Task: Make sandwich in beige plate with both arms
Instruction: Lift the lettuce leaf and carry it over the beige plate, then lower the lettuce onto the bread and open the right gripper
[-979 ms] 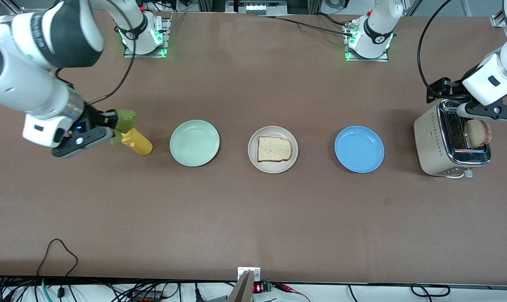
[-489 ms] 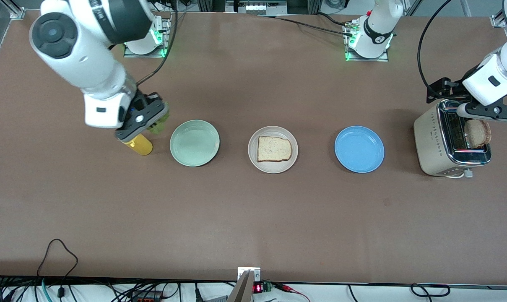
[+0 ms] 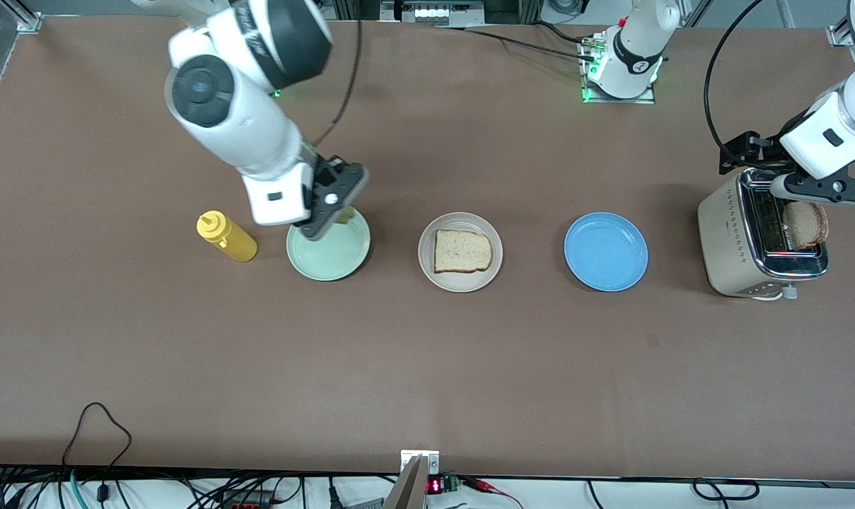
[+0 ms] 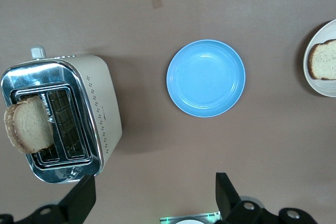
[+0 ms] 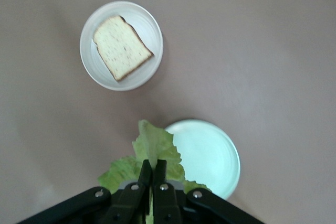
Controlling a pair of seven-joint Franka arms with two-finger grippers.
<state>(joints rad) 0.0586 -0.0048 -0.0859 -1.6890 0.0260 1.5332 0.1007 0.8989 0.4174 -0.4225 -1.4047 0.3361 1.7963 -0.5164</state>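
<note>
My right gripper has the lettuce leaf. It will drop the leaf over the cable-side half of the bread slice (image 3: 460,266) (image 5: 133,40) on the beige plate.
The beige plate (image 3: 462,282) (image 5: 145,24) sits mid-table with one bread slice (image 3: 462,251) (image 5: 122,47) on it. My right gripper (image 3: 341,211) (image 5: 153,169) hangs over the mint-green plate's (image 3: 328,254) (image 5: 207,153) rim, shut on a ruffled green lettuce leaf (image 3: 346,215) (image 5: 153,145). A second bread slice (image 3: 806,223) (image 4: 29,124) stands in a slot of the toaster (image 3: 735,240) (image 4: 102,119) at the left arm's end. Above that toaster my left gripper (image 3: 819,189) (image 4: 153,190) waits, open and holding nothing.
A blue plate (image 3: 606,252) (image 4: 206,78) lies between the beige plate and the toaster. A yellow squeeze bottle (image 3: 227,237) stands beside the mint-green plate, toward the right arm's end. Cables run along the table edge nearest the front camera.
My right arm has swung with the lettuce from beside the yellow bottle to over the mint-green plate, toward the beige plate. The left arm has not moved.
</note>
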